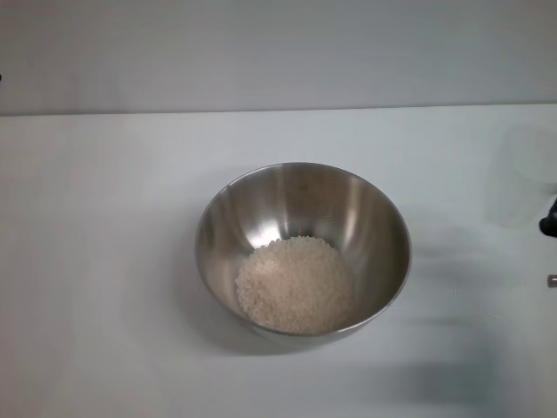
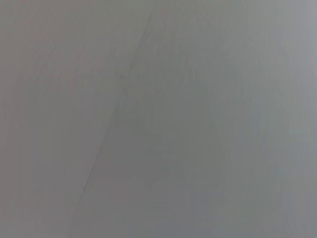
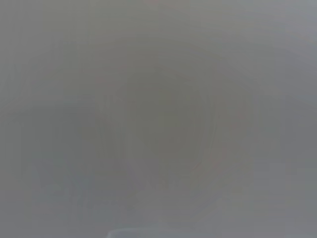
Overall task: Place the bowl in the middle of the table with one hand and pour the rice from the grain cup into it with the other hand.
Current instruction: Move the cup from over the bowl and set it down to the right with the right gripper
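My right gripper has the grain cup to put down. It will let go of it on the white table (image 1: 438, 232) next to the bowl, on that gripper's side.
The bowl (image 1: 383, 228), wide and of shiny steel, stands on the white table (image 1: 104, 261) near its middle. A pale heap of rice (image 1: 294, 284) lies in its bottom, toward the near side. At the right edge a faint clear shape, seemingly the grain cup (image 1: 529, 174), is held in my right gripper above the table. Just below it a dark bit of my right gripper (image 1: 549, 226) pokes into the head view, well clear of the bowl. The right wrist view gives only a dim round outline (image 3: 168, 124) that could be the cup. My left gripper shows only as a tiny dark tip at the left edge of the head view.
The table's far edge (image 1: 278, 111) meets a plain grey wall. The left wrist view holds only a flat grey surface with a faint slanted line (image 2: 114, 119).
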Controlling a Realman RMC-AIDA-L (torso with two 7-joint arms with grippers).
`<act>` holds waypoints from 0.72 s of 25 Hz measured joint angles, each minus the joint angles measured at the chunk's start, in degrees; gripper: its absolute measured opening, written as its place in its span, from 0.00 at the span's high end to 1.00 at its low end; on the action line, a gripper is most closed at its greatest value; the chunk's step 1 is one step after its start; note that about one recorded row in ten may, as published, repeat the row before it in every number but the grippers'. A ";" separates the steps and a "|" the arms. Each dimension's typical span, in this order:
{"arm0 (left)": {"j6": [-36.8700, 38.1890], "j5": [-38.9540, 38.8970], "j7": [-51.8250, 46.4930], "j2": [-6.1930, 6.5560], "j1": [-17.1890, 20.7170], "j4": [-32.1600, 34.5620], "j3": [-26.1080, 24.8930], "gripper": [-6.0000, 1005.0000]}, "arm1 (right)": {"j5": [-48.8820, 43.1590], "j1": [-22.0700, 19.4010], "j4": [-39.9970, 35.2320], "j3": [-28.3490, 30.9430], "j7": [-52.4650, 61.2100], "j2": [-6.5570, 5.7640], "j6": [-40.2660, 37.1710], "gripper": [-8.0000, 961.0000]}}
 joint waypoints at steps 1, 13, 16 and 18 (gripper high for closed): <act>0.29 0.00 0.00 -0.02 0.10 0.00 0.09 0.35 | 0.01 0.17 -0.15 0.02 0.46 0.00 0.76 0.97; 1.66 0.00 -1.31 0.08 0.51 0.00 0.11 0.35 | 0.10 5.56 -4.94 0.79 4.67 -0.02 11.21 0.97; 1.82 0.00 -1.33 0.09 0.54 0.00 0.11 0.35 | 0.10 6.25 -5.21 0.83 4.67 -0.03 12.67 0.97; 1.96 0.00 -1.34 0.10 0.62 0.00 0.11 0.35 | 0.13 6.96 -5.58 0.86 4.70 -0.03 14.29 0.97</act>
